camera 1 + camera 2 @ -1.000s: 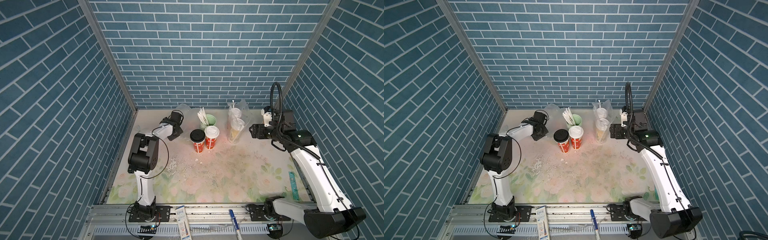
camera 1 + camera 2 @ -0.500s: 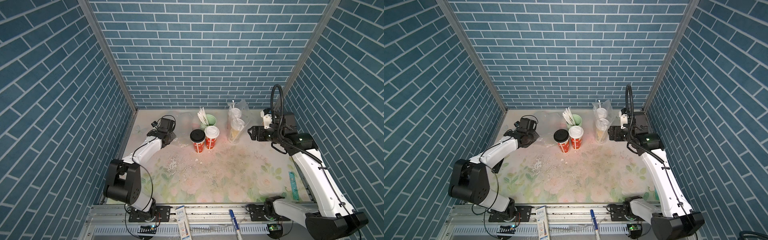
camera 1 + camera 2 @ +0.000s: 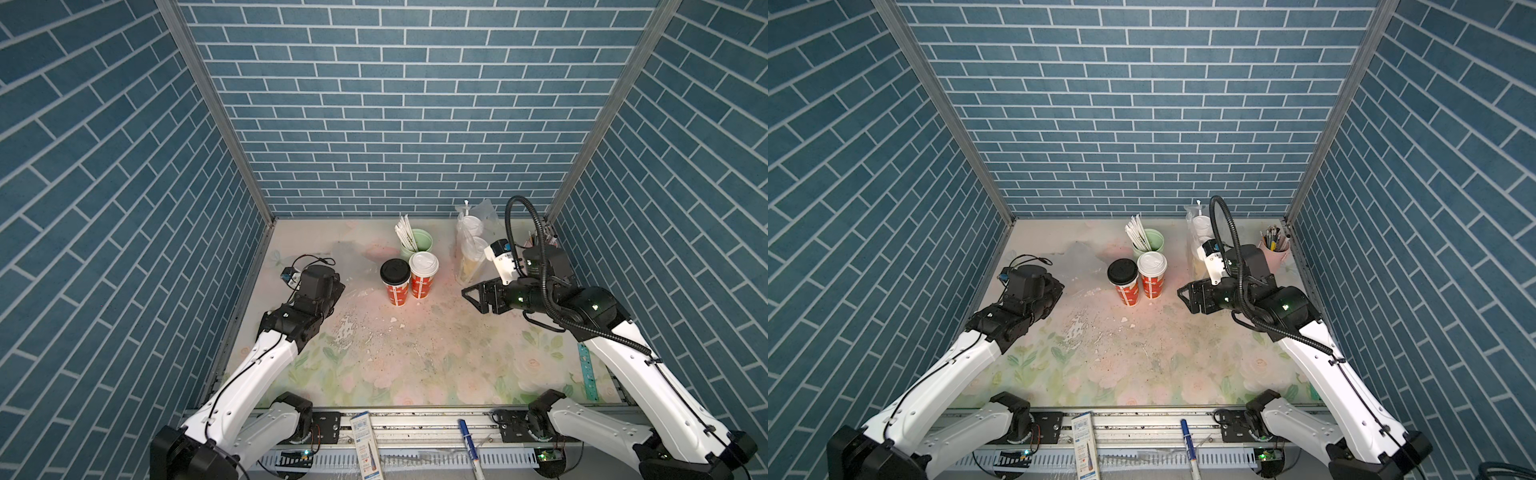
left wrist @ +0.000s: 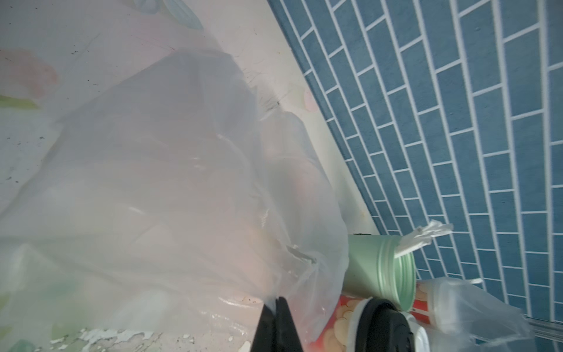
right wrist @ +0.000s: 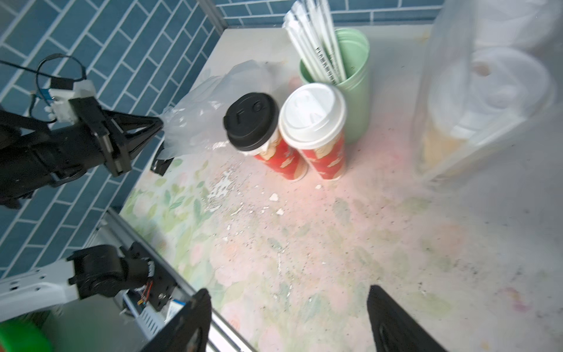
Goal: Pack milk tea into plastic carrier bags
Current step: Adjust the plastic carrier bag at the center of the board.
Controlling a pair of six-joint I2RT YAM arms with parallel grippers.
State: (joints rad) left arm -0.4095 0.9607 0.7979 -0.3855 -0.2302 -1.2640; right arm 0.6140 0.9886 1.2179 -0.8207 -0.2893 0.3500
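Next, I close my right gripper on the loose side [image 5: 234, 111] of the clear plastic carrier bag, across from my left gripper, toward the black-lidded cup.
Two red milk tea cups stand together mid-table in both top views, one black-lidded [image 3: 394, 282] [image 5: 253, 122], one white-lidded [image 3: 423, 274] [image 5: 313, 117]. Left of them a crumpled clear plastic carrier bag [image 3: 353, 255] [image 4: 152, 183] [image 5: 207, 115] hangs from my left gripper. My left gripper [image 3: 340, 287] [image 4: 277, 300] is shut, pinching that bag's edge. At the back right a second clear bag [image 3: 484, 212] [image 5: 451, 128] holds two white-lidded cups, the nearer one cream-yellow [image 3: 470, 264]. My right gripper [image 3: 467, 293] [image 5: 288, 291] hovers open and empty, just in front of this bag, pointing at the red cups.
A mint-green cup of wrapped straws [image 3: 417, 245] stands right behind the red cups. A pink cup of pens [image 3: 1275, 248] sits in the back right corner. White flakes [image 3: 345, 328] litter the mat. A teal ruler [image 3: 587, 365] lies by the right edge.
My left arm has risen and drawn back towards the front, still pinching the bag. My right gripper has moved left and forward, away from the bagged cups.
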